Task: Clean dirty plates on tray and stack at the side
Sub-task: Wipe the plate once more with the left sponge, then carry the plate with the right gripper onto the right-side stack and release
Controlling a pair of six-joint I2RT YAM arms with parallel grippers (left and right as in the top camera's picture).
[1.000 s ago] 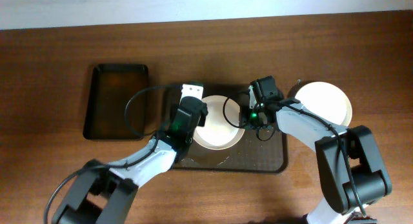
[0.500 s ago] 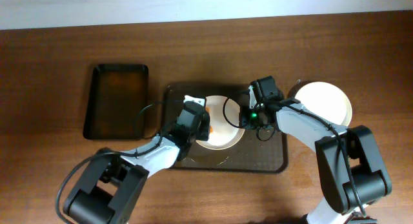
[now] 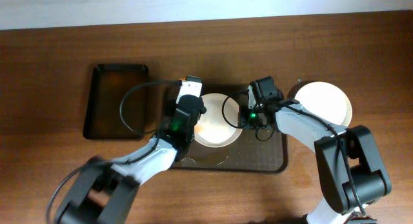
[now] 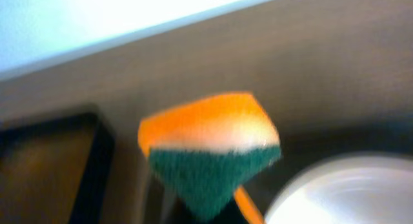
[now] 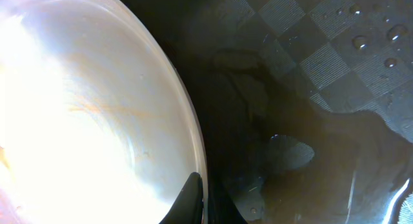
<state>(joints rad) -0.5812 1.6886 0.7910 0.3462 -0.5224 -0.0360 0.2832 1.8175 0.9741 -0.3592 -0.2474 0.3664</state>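
My right gripper has the white plate. It will let go of it on top of the other white plate [image 3: 322,108] beside the brown tray.
A white plate [image 3: 219,126] lies on the dark brown tray [image 3: 264,156]. My right gripper [image 3: 248,114] is shut on this plate's right rim; in the right wrist view a dark finger [image 5: 190,201] presses the rim of the plate [image 5: 84,121], which bears faint orange streaks. My left gripper [image 3: 188,114] hovers at the plate's left edge, shut on an orange and green sponge [image 4: 210,146]. The left wrist view is blurred, with the plate [image 4: 348,192] at lower right. Another white plate [image 3: 322,101] sits on the table right of the tray.
A smaller black tray [image 3: 116,101] stands on the wooden table to the left of the brown tray. Water drops and wet patches lie on the brown tray's checked floor [image 5: 310,62]. The table's far edge meets a pale wall.
My left gripper swept the sponge right onto the plate half a second ago and is now back at the plate's left edge. The right arm and plates have not moved.
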